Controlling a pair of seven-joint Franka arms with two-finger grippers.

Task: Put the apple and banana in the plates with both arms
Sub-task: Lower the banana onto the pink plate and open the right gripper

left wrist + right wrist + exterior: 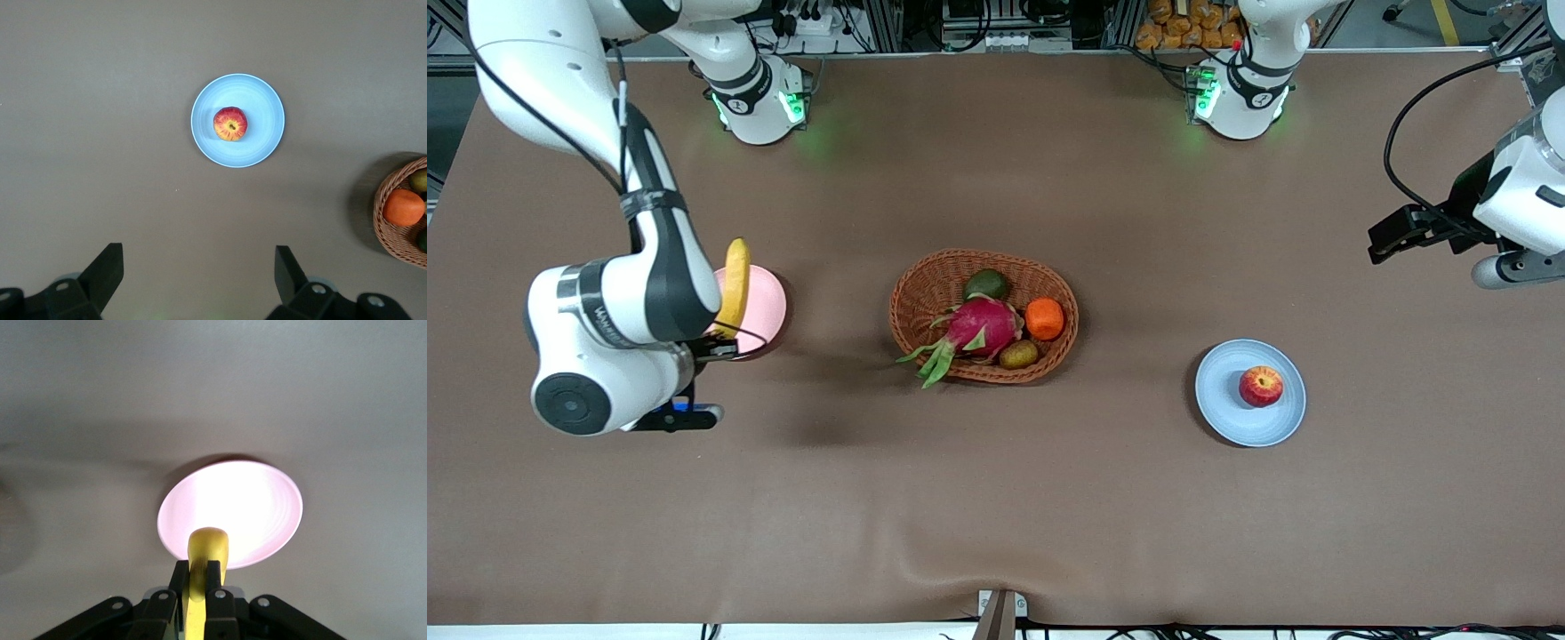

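Note:
Next, I set the yellow banana down with my right gripper across the middle of the pale pink plate (736, 306) (226, 530).
The red apple (1260, 387) sits on the light blue plate (1227, 413), toward the left arm's end of the table; both also show in the left wrist view, the apple (230, 123) on the plate (263, 140). My left gripper (199, 257) is open and empty, raised high over the bare table (1396, 236), apart from the plate. My right gripper (202, 577) is shut on the yellow banana (207, 550) and holds it over the pale pink plate (253, 507). In the front view the banana (735, 283) hangs over the pink plate (769, 307), and the arm hides most of that gripper (713, 345).
An oval wicker basket (925, 293) stands mid-table with a magenta dragon fruit (980, 327), an orange (1044, 319), an avocado (987, 284) and a kiwi (1018, 354). Its edge shows in the left wrist view (390, 233). Brown cloth covers the table.

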